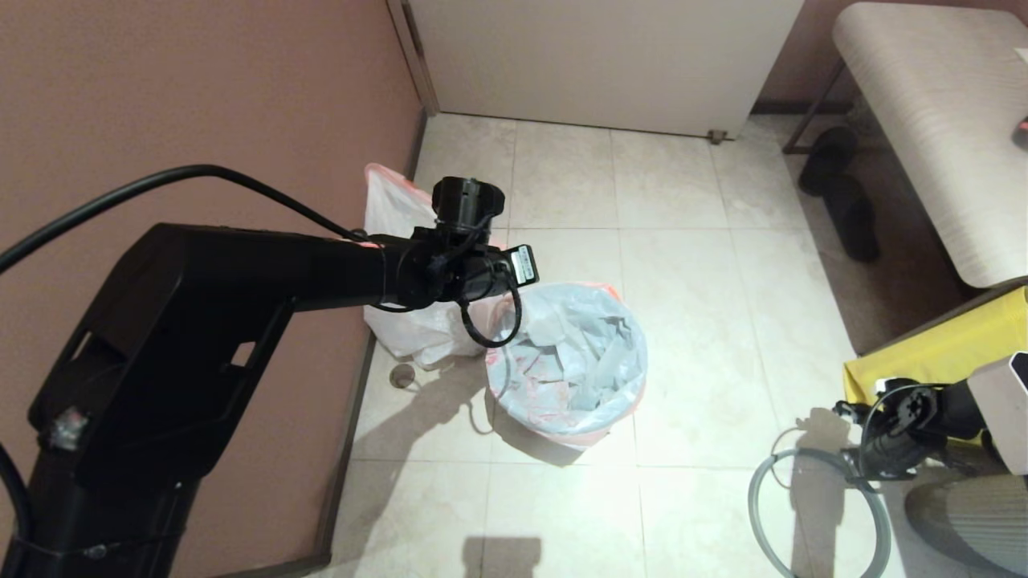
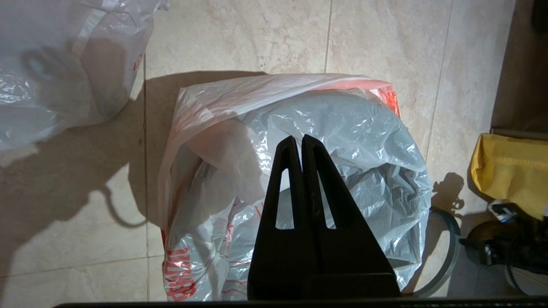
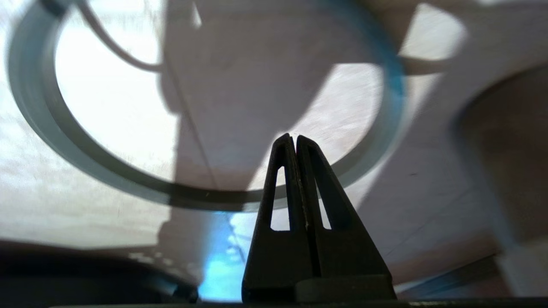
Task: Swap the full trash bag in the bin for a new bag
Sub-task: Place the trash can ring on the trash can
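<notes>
My right gripper's shut fingers are crosswise over the grey ring's edge, so next I open them, turn, and pinch the grey ring's side [image 1: 878, 506] before I lift it.
The new bag [image 1: 574, 357], white with red print and pink edges, lines the round bin and drapes over its rim; the bin shows only as a pale grey shape through the plastic. My left gripper [image 2: 302, 139] hovers above the bag's [image 2: 351, 141] crumpled inside, shut and empty. The full trash bag [image 1: 405, 321] stands on the floor by the wall, just left of the bin, and also appears as the full trash bag [image 2: 55, 72] in the left wrist view. My right gripper [image 3: 295, 137] is shut and empty, low over the grey ring rim [image 3: 85, 156] lying on the floor.
The grey ring [image 1: 803, 514] lies on the tiles right of the bin. A yellow bag [image 1: 940, 353] sits at the right, with a bench [image 1: 932, 136] behind it. The brown wall [image 1: 201, 96] runs along the left. A white door [image 1: 602, 56] closes the far side.
</notes>
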